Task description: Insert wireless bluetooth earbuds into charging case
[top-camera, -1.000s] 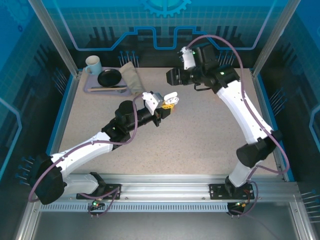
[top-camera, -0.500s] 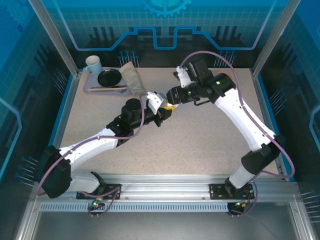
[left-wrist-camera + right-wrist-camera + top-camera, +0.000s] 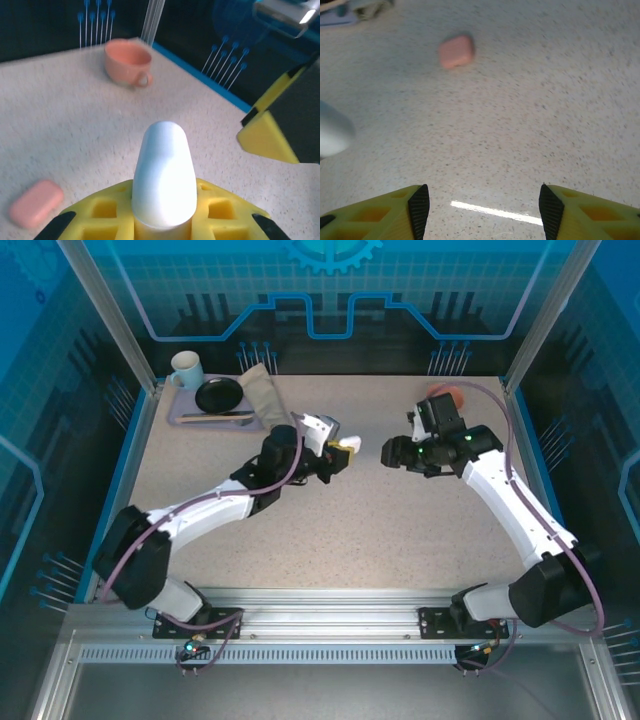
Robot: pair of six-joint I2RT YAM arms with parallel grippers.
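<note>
The left gripper should release the rounded white charging case on the bare table, just nearer the robot than the salmon-pink case [image 3: 359, 490].
My left gripper [image 3: 338, 452] is shut on a rounded white charging case [image 3: 348, 447], held well above the table's middle. In the left wrist view the case [image 3: 162, 172] stands up between the yellow fingers [image 3: 100, 212]. My right gripper [image 3: 386, 453] hangs open a short way right of it, facing it, with nothing between its jaws [image 3: 480, 200]; one of its yellow fingers [image 3: 267, 136] shows in the left wrist view. A salmon-pink case [image 3: 456, 51] lies shut on the table [image 3: 36, 202]. The earbuds are out of view.
A pink cup [image 3: 447, 395] stands behind the right arm [image 3: 127, 60]. At the back left is a tray [image 3: 190, 417] with a mug [image 3: 186, 368], a black dish [image 3: 218, 394] and a folded cloth [image 3: 262, 395]. Frame posts and blue walls ring the table.
The right gripper came down from the back to the white case, then drew off to its right and lower. The left arm came down with the case.
</note>
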